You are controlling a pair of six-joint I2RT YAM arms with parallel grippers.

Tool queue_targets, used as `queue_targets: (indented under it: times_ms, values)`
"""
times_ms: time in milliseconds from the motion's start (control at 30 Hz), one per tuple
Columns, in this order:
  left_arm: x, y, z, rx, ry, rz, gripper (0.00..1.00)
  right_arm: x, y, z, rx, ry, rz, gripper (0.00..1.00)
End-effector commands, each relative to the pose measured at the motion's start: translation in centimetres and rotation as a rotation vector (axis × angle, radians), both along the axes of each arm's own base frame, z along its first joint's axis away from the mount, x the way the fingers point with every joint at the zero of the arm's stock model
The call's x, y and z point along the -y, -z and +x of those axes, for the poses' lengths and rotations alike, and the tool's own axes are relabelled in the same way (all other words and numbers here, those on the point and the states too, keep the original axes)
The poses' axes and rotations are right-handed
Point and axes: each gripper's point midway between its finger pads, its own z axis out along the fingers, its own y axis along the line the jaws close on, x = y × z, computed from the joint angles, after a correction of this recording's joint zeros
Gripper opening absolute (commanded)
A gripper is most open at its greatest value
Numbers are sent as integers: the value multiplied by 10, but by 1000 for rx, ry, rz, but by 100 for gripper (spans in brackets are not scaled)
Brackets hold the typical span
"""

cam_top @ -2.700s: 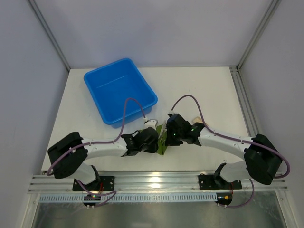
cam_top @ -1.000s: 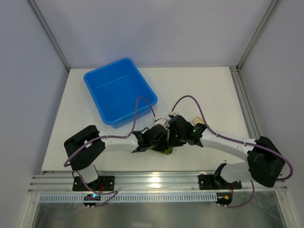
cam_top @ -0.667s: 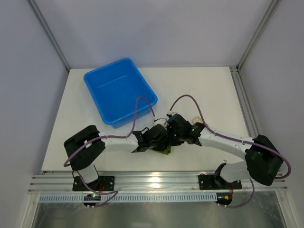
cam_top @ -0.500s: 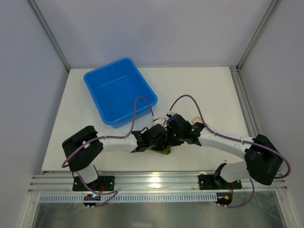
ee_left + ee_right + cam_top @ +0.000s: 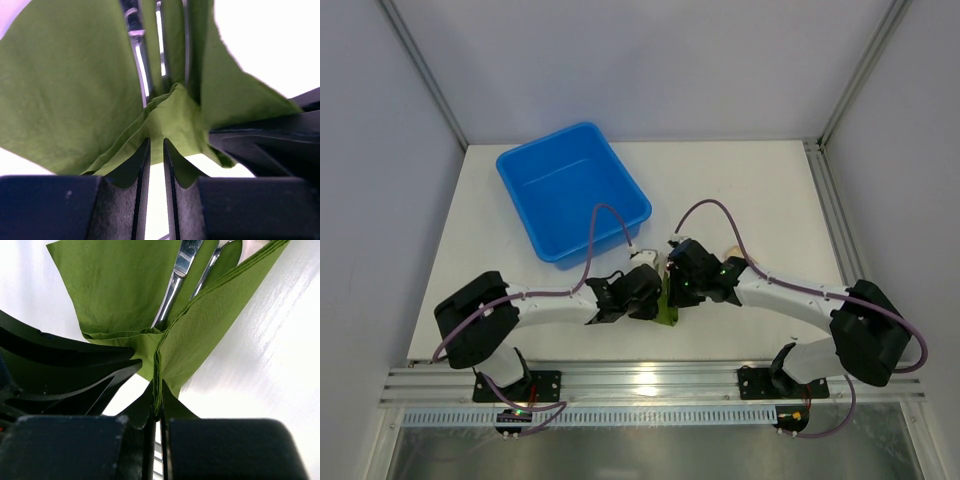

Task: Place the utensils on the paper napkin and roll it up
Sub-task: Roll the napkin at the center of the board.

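The paper napkin's stacked edge stands upright beside the utensils. My right gripper should lay it over their ends, open, and then take the paper napkin's near corner (image 5: pixel 176 389).
The green paper napkin (image 5: pixel 667 301) stands folded up as a narrow strip between my two grippers, near the table's front edge. My left gripper (image 5: pixel 156 144) has a bunched fold of the paper napkin (image 5: pixel 75 85) in front of its fingertips. My right gripper (image 5: pixel 159 399) is shut on the stacked edge of the paper napkin (image 5: pixel 210 325). The utensils (image 5: pixel 140 62) lie inside the fold as shiny metal stems, and the utensils (image 5: pixel 176 277) also show between the two green flaps in the right wrist view. From above, both grippers hide them.
An empty blue bin (image 5: pixel 572 190) sits at the back left of the table. A beige cylinder (image 5: pixel 729 250) lies just behind the right wrist. Purple cables loop over both arms. A metal rail (image 5: pixel 650 380) runs along the near edge.
The left arm has swung its elbow left and back toward its base. The napkin now shows more between the grippers. Only my right gripper has a grip on the napkin now.
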Motion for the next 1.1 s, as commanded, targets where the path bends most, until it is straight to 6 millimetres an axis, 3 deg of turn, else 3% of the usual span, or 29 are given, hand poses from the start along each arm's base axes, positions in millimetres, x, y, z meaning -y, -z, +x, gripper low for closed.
queue_targets:
  times_ms: [0, 367, 1067]
  values:
    - [-10, -3, 4, 33, -37, 17, 17, -18, -17, 10, 41, -25, 54, 4]
    - [-17, 1, 9, 61, -52, 54, 18, -34, -16, 17, 27, -56, 70, 4]
    - [-14, 3, 5, 40, -54, 13, 17, -58, 9, 31, -2, -56, 88, 4]
